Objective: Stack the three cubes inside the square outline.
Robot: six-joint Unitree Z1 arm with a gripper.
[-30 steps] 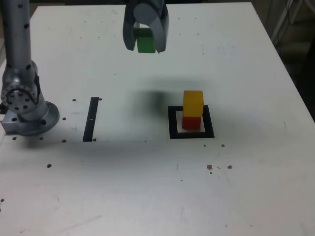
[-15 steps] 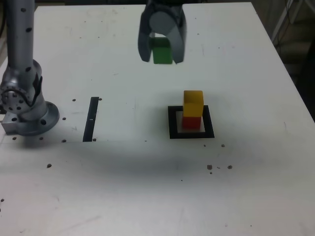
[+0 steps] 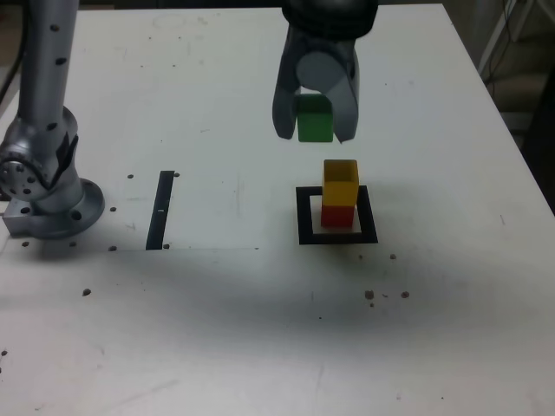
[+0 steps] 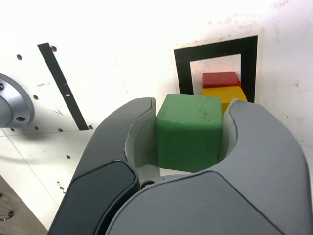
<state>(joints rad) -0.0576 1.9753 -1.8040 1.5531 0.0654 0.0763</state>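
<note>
The robot's gripper should set the green cube down on top of the yellow cube (image 3: pixel 342 165) (image 4: pixel 225 93).
My gripper (image 3: pixel 314 130) hangs in the air, shut on the green cube (image 3: pixel 314 120) (image 4: pixel 189 131), which sits squarely between its two grey fingers. Just below and slightly to the exterior view's right stands the yellow cube (image 3: pixel 340 181) (image 4: pixel 223 95) on top of the red cube (image 3: pixel 338 214) (image 4: pixel 221 79). That small stack rests inside the black square outline (image 3: pixel 305 217) (image 4: pixel 182 71). The green cube is above the stack, apart from it and a little to the exterior view's left of it.
A narrow black bar (image 3: pixel 160 209) (image 4: pixel 61 84) lies on the white table (image 3: pixel 260 329) at the exterior view's left. The arm's grey base (image 3: pixel 43 186) (image 4: pixel 12 103) stands at the far left edge. Small dark specks dot the tabletop.
The gripper has carried the green cube to the exterior view's right and down, from well left of the stack to nearly above it. The yellow and red cubes have stayed put.
</note>
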